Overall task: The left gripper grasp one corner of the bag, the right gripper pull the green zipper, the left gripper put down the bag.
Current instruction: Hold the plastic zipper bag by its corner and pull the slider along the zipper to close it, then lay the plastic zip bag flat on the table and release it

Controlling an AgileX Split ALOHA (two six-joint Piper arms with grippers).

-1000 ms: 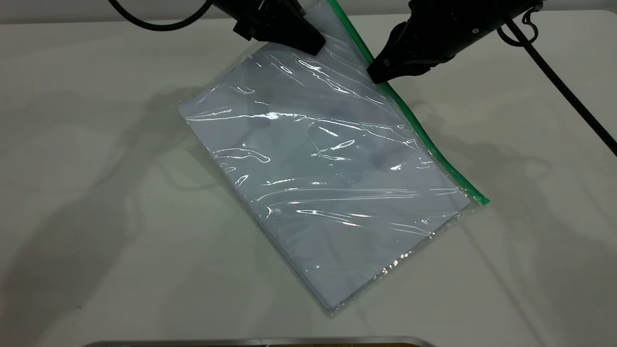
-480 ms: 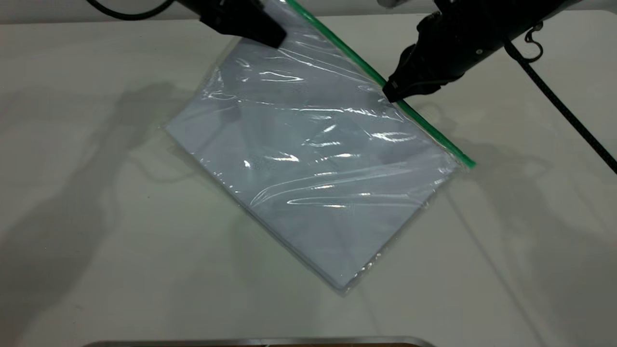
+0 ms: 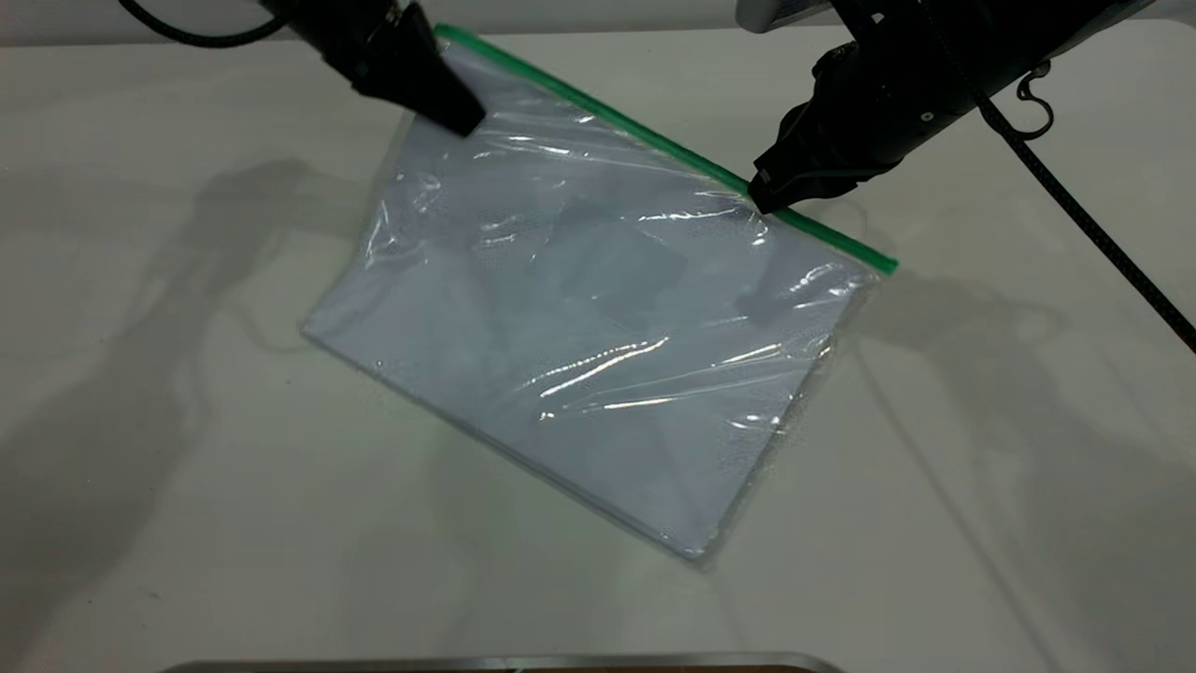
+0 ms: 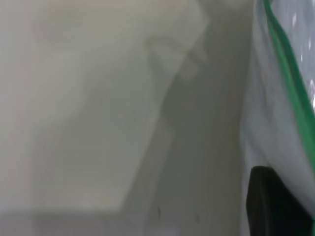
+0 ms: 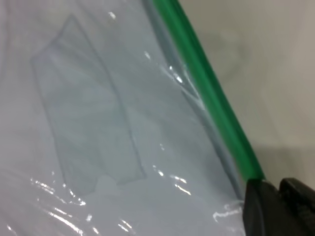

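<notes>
Next, my right gripper lets go of the green zipper's slider on the pale table (image 3: 908, 273) by the green zipper's loose end.
The bag (image 3: 598, 318) is a clear pouch with white sheets, its near edge on the table and its far side raised. The green zipper (image 3: 645, 136) runs along the far long edge. My left gripper (image 3: 456, 114) is shut on the corner of the bag (image 3: 447, 39) where the green strip ends. In the left wrist view one black finger (image 4: 275, 206) lies against the plastic beside the strip (image 4: 290, 73). My right gripper (image 3: 766, 192) is shut on the green zipper toward its right end. The right wrist view shows its jaws (image 5: 275, 191) closed over the strip (image 5: 206, 93); the slider tab is hidden.
The pale table (image 3: 187, 421) surrounds the bag. A faint irregular darker patch (image 5: 88, 113) shows on the bag. Thick black cables (image 3: 1093, 196) trail from the right arm. A metal edge (image 3: 505, 662) lies at the near table edge.
My left gripper has moved left and lower with the bag's corner, swinging the bag flatter. The right gripper stays on the zipper, now nearer the strip's right end.
</notes>
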